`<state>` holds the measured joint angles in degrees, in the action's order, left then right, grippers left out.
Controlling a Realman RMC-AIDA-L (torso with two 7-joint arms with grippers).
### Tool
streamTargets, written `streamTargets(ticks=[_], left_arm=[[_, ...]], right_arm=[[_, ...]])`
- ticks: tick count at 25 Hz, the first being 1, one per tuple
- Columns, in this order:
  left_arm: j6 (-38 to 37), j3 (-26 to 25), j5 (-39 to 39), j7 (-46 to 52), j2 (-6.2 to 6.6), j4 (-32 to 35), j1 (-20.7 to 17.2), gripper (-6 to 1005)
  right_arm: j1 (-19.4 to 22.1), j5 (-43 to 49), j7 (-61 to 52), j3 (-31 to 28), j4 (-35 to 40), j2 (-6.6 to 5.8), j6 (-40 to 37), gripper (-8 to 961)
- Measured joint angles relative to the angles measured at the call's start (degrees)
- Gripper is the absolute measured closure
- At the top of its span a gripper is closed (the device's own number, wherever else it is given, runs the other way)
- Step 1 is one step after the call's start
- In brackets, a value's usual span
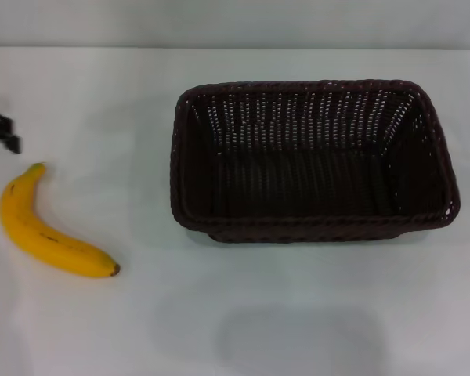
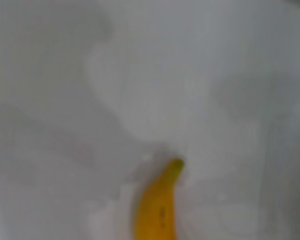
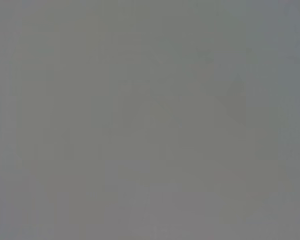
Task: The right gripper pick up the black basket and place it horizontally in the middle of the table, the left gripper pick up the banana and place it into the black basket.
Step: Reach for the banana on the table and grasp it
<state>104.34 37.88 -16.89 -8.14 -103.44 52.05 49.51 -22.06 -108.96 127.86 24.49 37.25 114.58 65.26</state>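
Note:
Next, the left gripper closes on the banana's bend [image 1: 17,205] [image 2: 156,214] below its stem and leaves the banana's other end free.
The black basket [image 1: 313,160] lies lengthwise across the middle of the white table [image 1: 243,313], empty, open side up. The banana [image 1: 47,231] lies on the table to the basket's left, stem end toward the back. Its stem half also shows in the left wrist view [image 2: 160,205]. The left gripper [image 1: 1,131] shows only as black finger tips at the left edge, just behind the banana's stem and apart from it. The right gripper is out of view; the right wrist view shows only plain grey.
The table's far edge [image 1: 235,47] meets a grey wall at the back. A faint shadow [image 1: 298,341] lies on the table in front of the basket.

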Motion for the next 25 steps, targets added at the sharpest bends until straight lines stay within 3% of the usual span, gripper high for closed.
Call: streamTargets(ticks=[5, 10, 17, 25], left_arm=[[-3.32, -0.09, 0.36, 5.35, -2.07, -4.39, 0.92, 110], [-4.0, 0.18, 0.71, 8.16, -2.52, -8.74, 1.32, 111], [-0.08, 0.45, 5.68, 10.9, -2.27, -9.32, 2.69, 117], [-4.33, 0.4, 10.95, 11.04, -3.87, -10.69, 2.63, 127]], right_arm=[[1.89, -3.04, 3.27, -0.45, -0.05, -0.18, 0.1, 152], [2.11, -3.63, 3.59, -2.64, 0.26, -0.2, -0.24, 153], [1.08, -3.63, 5.73, -3.4, -0.18, -0.52, -3.78, 156], [1.03, -3.51, 6.11, -3.55, -0.25, -0.31, -5.12, 156]])
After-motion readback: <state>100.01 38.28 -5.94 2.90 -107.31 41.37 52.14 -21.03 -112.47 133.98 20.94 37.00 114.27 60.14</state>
